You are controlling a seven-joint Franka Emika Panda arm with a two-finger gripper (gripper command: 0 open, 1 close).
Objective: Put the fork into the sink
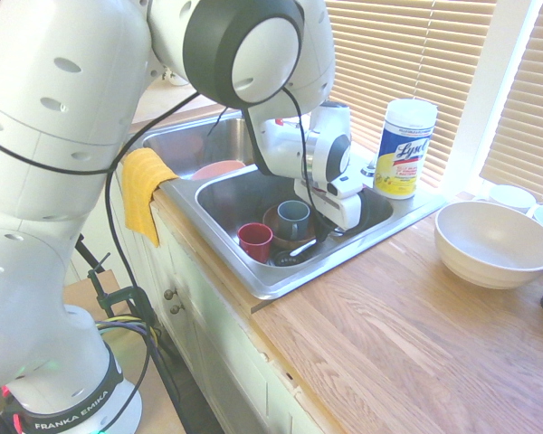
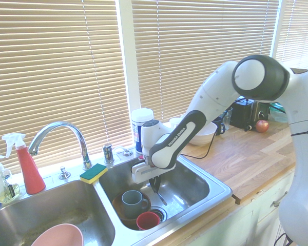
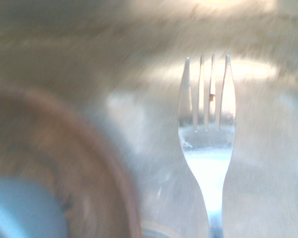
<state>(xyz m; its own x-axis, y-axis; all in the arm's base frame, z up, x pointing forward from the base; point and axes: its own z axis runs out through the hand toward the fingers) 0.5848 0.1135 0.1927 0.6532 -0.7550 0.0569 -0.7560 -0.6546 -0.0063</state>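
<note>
I should let go of the silver fork with my gripper on the shiny bottom of the sink (image 2: 161,206) (image 3: 208,218) beside the drain, near the brown plate.
The silver fork (image 3: 207,134) shows close up in the wrist view, its four tines pointing away over the shiny basin floor. From the second exterior view it hangs handle-end down below my gripper (image 2: 155,183), which is shut on its handle. The gripper (image 1: 327,231) sits low inside the right basin of the steel sink (image 1: 285,282), and the fork (image 1: 301,248) slants down from it toward the dark drain. The fork tip is just above or at the basin floor (image 2: 195,187); I cannot tell whether it touches.
Beside the fork stand a grey mug (image 2: 132,201) on a brown plate (image 3: 114,183) and a red cup (image 2: 148,220). A pink bowl (image 2: 59,237) lies in the other basin. A faucet (image 2: 61,134), sponge (image 2: 93,173), wipes canister (image 1: 405,149) and white bowl (image 1: 493,244) surround the sink.
</note>
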